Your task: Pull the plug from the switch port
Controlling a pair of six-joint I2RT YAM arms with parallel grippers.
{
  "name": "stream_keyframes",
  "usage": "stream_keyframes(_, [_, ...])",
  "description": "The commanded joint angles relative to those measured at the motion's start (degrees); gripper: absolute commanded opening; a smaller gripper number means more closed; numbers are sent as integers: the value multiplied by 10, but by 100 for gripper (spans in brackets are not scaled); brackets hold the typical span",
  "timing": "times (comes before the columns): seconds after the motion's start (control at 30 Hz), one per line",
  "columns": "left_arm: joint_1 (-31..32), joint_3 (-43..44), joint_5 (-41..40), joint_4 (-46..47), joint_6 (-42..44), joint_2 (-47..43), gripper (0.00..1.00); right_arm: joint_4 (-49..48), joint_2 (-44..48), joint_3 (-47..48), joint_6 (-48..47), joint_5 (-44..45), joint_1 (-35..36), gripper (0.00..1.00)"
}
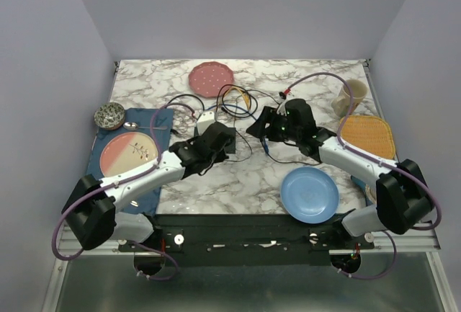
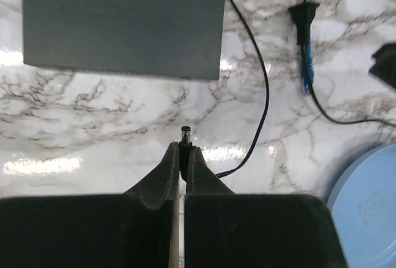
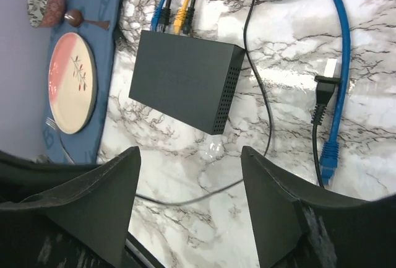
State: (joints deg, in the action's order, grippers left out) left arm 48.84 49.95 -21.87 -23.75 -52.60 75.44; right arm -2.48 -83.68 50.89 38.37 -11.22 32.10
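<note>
I should let go of the black barrel plug with my left gripper on the marble (image 1: 174,128) beside the edge of the blue placemat that faces the switch.
The switch (image 3: 185,82) is a flat matte-black box on the marble table. Blue, yellow and black cables (image 3: 173,17) are plugged into its far edge. It also fills the top of the left wrist view (image 2: 124,20). My left gripper (image 2: 184,150) is shut on a small barrel plug (image 2: 184,135) with a thin black cord (image 2: 263,95). The plug's metal tip points at the switch's near edge, a short gap away. My right gripper (image 3: 190,156) is open and empty above the table, near the switch. In the top view the left gripper (image 1: 220,143) and right gripper (image 1: 265,133) are close together.
A loose blue cable (image 3: 340,64) and a black mains plug (image 3: 322,95) lie right of the switch. A blue plate (image 1: 310,193) sits front right. A blue placemat (image 1: 155,128) with a pink plate (image 1: 128,153) and a bowl (image 1: 109,115) lies left. A red plate (image 1: 212,78), a mug (image 1: 350,97) and a woven mat (image 1: 367,135) are further back.
</note>
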Motion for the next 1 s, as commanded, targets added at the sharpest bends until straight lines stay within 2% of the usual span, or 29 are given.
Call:
stream_keyframes(0.0, [-60,68,-35,-25,37,-22,0,23,43,-35,-27,38,-2,75])
stream_keyframes(0.1, [-114,118,5,-20,53,1,0,23,55,-47,-37,38,-2,74])
stream_keyframes(0.23, [-149,191,32,0,70,44,0,23,66,-67,-42,37,-2,73])
stream_keyframes(0.43, [-211,334,35,-37,76,173,0,20,66,-85,-40,23,-2,72])
stream_keyframes(0.7, [-323,386,85,-36,38,288,0,13,63,-91,-56,23,-2,72])
stream_keyframes(0.8, [-341,414,87,-59,48,332,11,13,50,-82,-59,19,-2,72])
stream_keyframes(0.87, [-350,423,98,-56,43,356,15,9,38,-77,-55,15,-2,72])
stream_keyframes(0.9, [-356,433,107,-50,42,362,23,7,34,-72,-54,10,-2,72])
stream_keyframes(0.97, [-360,448,111,-49,43,381,35,5,26,-68,-50,7,-2,72])
